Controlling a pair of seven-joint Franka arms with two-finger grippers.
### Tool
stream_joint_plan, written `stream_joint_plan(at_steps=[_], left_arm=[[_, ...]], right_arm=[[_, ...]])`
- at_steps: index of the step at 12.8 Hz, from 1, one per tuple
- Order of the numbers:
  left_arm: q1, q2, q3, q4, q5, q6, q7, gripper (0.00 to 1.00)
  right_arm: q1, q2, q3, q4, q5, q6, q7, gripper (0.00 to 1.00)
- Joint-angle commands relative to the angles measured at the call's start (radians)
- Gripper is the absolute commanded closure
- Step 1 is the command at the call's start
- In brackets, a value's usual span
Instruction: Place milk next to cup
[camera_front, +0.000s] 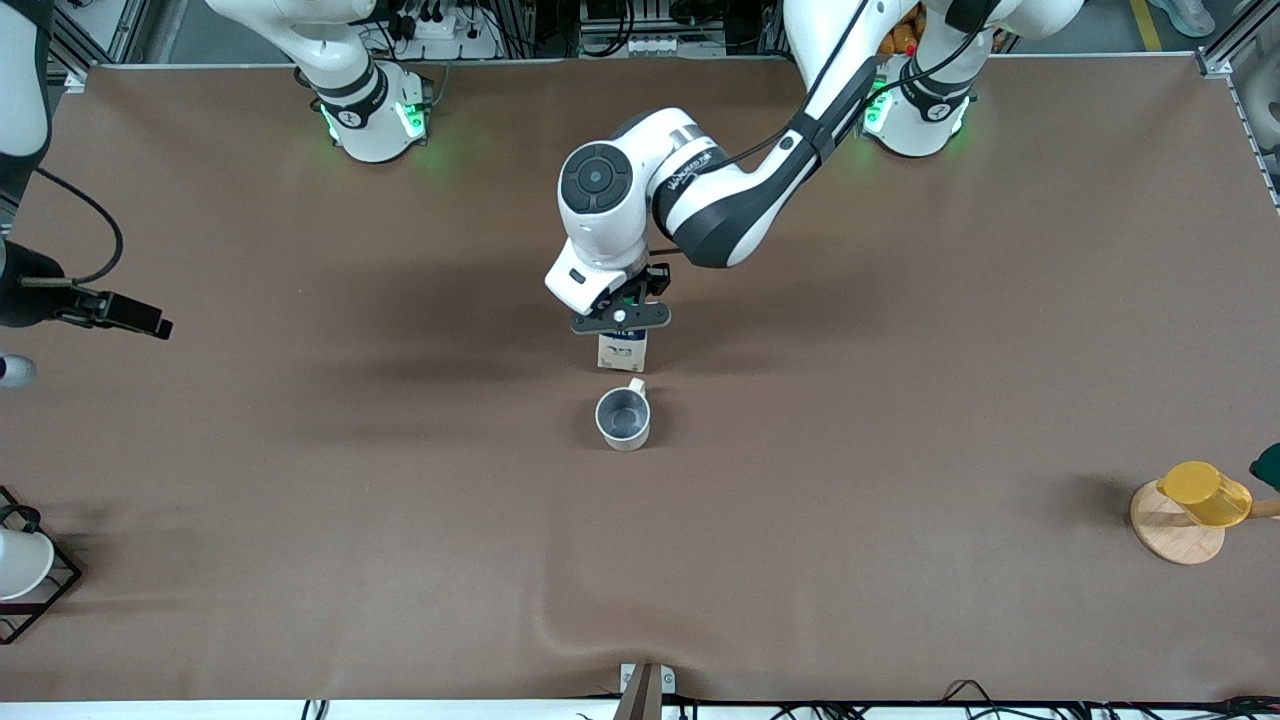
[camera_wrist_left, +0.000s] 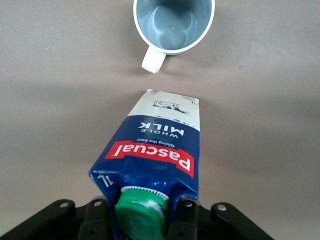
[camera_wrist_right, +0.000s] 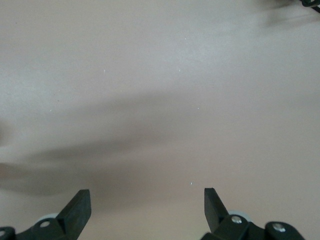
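I need to release the milk, now held upright at the table's middle, from my left gripper on the table (camera_front: 627, 378) (camera_wrist_left: 167, 86), right up against the tip of the cup's handle.
The milk (camera_front: 622, 352) is a dark blue carton with red and white print and a green cap, seen in the left wrist view as milk (camera_wrist_left: 155, 150). My left gripper (camera_front: 621, 328) (camera_wrist_left: 140, 220) is shut on its top by the cap and holds it upright at the middle of the table. I cannot tell whether its base touches the table. The cup (camera_front: 623, 418) (camera_wrist_left: 173, 25), cream-white with a grey inside, stands on the table a short gap from the carton, its handle pointing at it. My right gripper (camera_front: 150, 322) (camera_wrist_right: 147, 200) waits open over bare table at the right arm's end.
A yellow cup (camera_front: 1205, 495) lies on a round wooden stand (camera_front: 1175, 535) at the left arm's end, near the front camera. A white cup (camera_front: 20, 565) sits in a black wire rack (camera_front: 55, 590) at the right arm's end. The brown table cover (camera_front: 400, 500) has a wrinkle near the front edge.
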Motion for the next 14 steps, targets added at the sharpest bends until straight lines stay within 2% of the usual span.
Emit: stream_joint_plan(at_steps=[1,3,7,8,12,14], left_arm=[[-0.013,0.023,0.017,0.029,0.009,-0.002,0.019,1.0],[-0.012,0.029,0.017,0.024,0.011,-0.006,0.019,1.0],[-0.01,0.04,0.024,0.021,0.013,-0.009,0.019,1.0],[-0.013,0.04,0.044,0.021,0.011,-0.009,0.021,1.0],[-0.013,0.046,0.046,0.023,0.011,-0.005,0.021,1.0],[-0.013,0.047,0.046,0.023,0.011,0.003,0.022,1.0]], right_arm=[[-0.017,-0.082,0.021,-0.104,-0.016,0.059,-0.008,0.0],[-0.02,-0.124,0.021,-0.173,-0.016,0.111,-0.011,0.0],[-0.02,-0.135,0.021,-0.173,-0.016,0.104,-0.011,0.0],[-0.018,-0.133,0.021,-0.158,-0.019,0.105,-0.011,0.0],[-0.009,-0.118,0.024,-0.018,-0.043,0.067,0.0,0.0],[-0.011,-0.116,0.022,0.005,-0.046,0.052,0.002,0.0]])
